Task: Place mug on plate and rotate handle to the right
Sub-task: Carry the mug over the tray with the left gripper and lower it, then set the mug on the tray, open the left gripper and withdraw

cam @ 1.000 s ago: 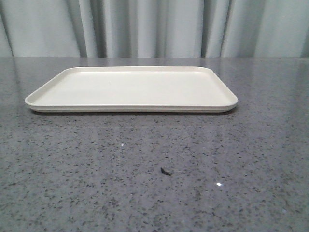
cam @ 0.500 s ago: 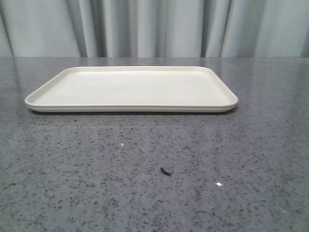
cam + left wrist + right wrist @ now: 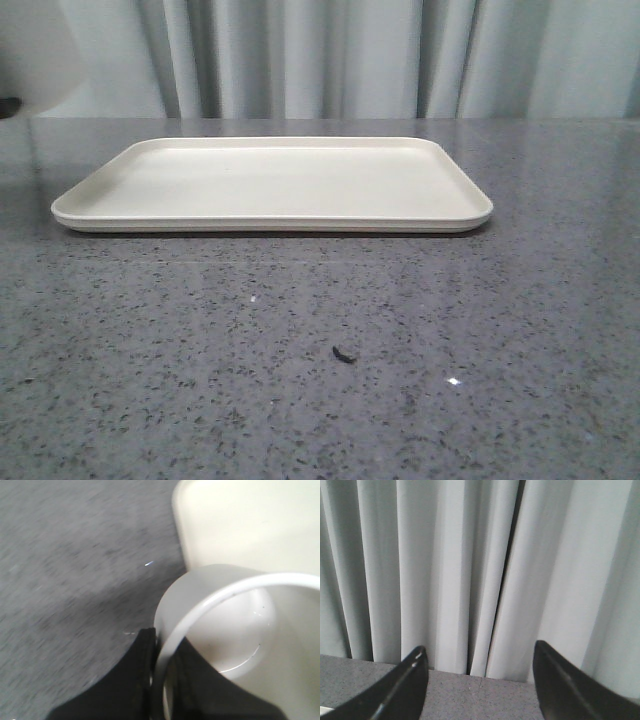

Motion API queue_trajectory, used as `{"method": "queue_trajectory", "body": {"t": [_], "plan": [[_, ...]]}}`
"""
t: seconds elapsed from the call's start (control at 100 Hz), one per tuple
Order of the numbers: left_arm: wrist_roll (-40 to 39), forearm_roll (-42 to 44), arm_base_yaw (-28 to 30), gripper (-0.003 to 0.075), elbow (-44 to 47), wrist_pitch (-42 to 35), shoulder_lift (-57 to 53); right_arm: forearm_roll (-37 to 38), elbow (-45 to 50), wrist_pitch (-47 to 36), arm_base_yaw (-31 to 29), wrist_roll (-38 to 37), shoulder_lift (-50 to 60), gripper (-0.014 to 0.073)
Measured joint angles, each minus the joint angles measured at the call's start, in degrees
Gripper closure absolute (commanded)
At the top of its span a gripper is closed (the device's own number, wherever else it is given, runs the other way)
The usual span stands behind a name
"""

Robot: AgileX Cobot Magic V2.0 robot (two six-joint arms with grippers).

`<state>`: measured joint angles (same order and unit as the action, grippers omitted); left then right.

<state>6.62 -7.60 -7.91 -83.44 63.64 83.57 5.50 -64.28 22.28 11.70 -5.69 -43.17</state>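
Observation:
Next, my left gripper sets the white mug down on the middle of the cream plate (image 3: 258,196), a little toward the plate's near rim.
The white mug (image 3: 225,630) hangs from my left gripper (image 3: 159,642), which is shut on its rim with one black finger inside and one outside. It is held over the grey table just beside a corner of the cream plate (image 3: 240,525). In the front view the mug (image 3: 30,55) shows only as a blurred white shape at the upper left edge, left of the plate (image 3: 270,225). A dark bit at its lower edge may be the handle or a finger; I cannot tell which. My right gripper (image 3: 480,647) is open, holds nothing, and faces the curtain.
A small dark speck (image 3: 344,354) lies on the speckled grey table (image 3: 500,330) in front of the plate. Pale pleated curtains (image 3: 350,60) close off the far edge of the table.
The mug has come into the upper left corner of the front view, where only curtain showed before. The plate has not moved.

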Motion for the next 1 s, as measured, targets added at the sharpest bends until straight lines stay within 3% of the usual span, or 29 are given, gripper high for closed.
{"method": "queue_trajectory", "body": {"t": [0.22,0.45,1.0], "plan": [[0.0,-1.01,-9.22,0.0739,-7.53,-0.58,7.36,0.24,0.0,1.31,0.0,0.0,0.0,0.0136],[0.0,-3.13,-14.51,0.0739,-13.45,-0.94,14.46,0.27,0.0,2.28,0.0,0.0,0.0,0.0136],[0.0,-4.24,-16.9,0.0739,-15.41,-0.99,23.34,0.37,0.0,2.51,0.0,0.0,0.0,0.0136]]}}
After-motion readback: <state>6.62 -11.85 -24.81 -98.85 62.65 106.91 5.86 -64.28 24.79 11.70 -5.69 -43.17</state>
